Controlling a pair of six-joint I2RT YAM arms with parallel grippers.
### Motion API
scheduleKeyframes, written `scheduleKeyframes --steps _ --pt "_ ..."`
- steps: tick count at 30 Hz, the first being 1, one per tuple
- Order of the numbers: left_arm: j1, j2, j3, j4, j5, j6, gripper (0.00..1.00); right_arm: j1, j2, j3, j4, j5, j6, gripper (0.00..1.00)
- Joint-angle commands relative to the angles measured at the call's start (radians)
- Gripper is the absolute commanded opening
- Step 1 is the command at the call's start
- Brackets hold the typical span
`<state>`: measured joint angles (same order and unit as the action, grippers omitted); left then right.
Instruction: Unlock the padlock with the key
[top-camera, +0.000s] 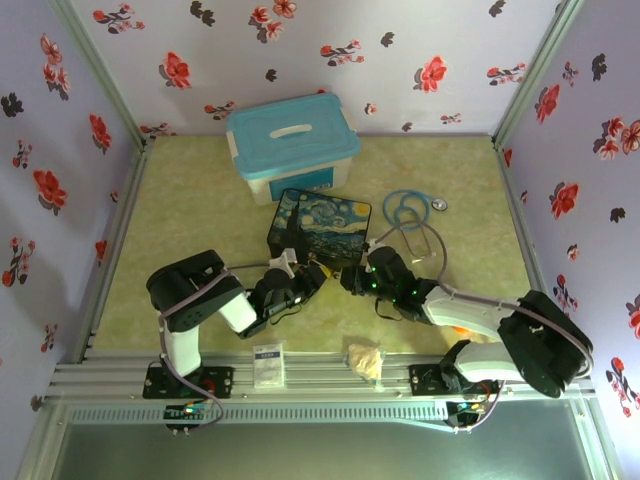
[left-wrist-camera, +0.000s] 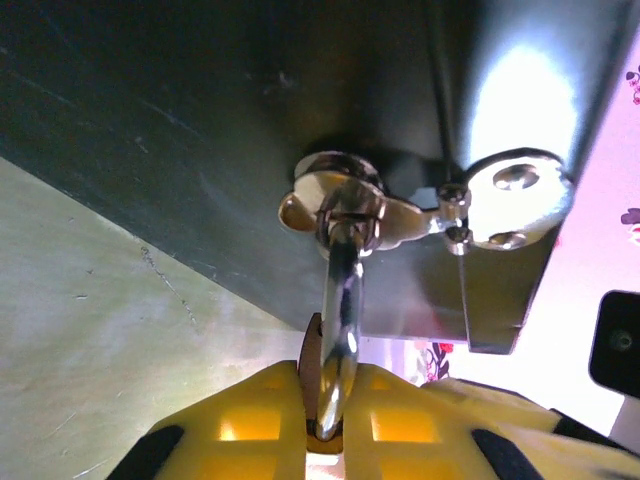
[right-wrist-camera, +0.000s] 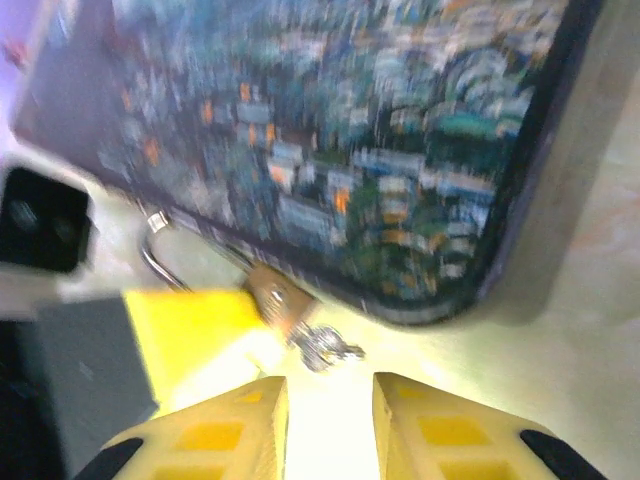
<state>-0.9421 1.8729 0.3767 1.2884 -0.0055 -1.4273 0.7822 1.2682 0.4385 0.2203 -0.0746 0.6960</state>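
Note:
The padlock's lower end points at an angle to the open fingers of the robot's right gripper, so that gripper should swing in line with it and pinch the key's head (right-wrist-camera: 325, 347) before turning.
The brass padlock (right-wrist-camera: 276, 298) hangs by its silvery shackle (left-wrist-camera: 344, 290) from the metal clasp (left-wrist-camera: 345, 205) of the starry-night box (top-camera: 320, 225). My left gripper (left-wrist-camera: 325, 388) is shut on the padlock body (left-wrist-camera: 311, 362), with its yellow fingers on either side. The small metal key (right-wrist-camera: 326, 346) sticks out of the padlock's lower end. My right gripper (right-wrist-camera: 330, 400) is just below the key and open, and the key is outside its fingers. In the top view both grippers, left (top-camera: 305, 281) and right (top-camera: 352, 275), meet at the box's front edge.
A teal-lidded bin (top-camera: 292, 148) stands behind the box. A blue stethoscope (top-camera: 410, 215) lies to the box's right. A small white card (top-camera: 268, 365) and a crumpled pale object (top-camera: 365, 360) rest on the front rail. Flowered walls enclose the table.

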Motion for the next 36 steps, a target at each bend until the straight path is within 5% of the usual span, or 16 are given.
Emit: scheduleKeyframes --steps 1,9,19,24,36 --pt "0.004 0.012 -0.004 0.010 0.051 0.007 0.00 0.030 -0.034 0.020 -0.148 0.011 -0.271 0.29" --pt "0.004 0.013 -0.018 0.007 0.063 0.008 0.00 0.137 0.005 0.001 -0.050 0.197 -0.549 0.42" --pt "-0.002 -0.042 -0.039 -0.042 0.052 0.018 0.00 0.150 0.008 -0.153 0.243 0.189 -0.900 0.42" --pt "-0.004 -0.065 -0.042 -0.062 0.051 0.018 0.00 0.158 0.024 -0.191 0.346 0.179 -0.976 0.43" --pt "-0.016 -0.064 -0.049 -0.042 0.047 0.010 0.00 0.236 0.233 -0.155 0.579 0.389 -1.115 0.41"
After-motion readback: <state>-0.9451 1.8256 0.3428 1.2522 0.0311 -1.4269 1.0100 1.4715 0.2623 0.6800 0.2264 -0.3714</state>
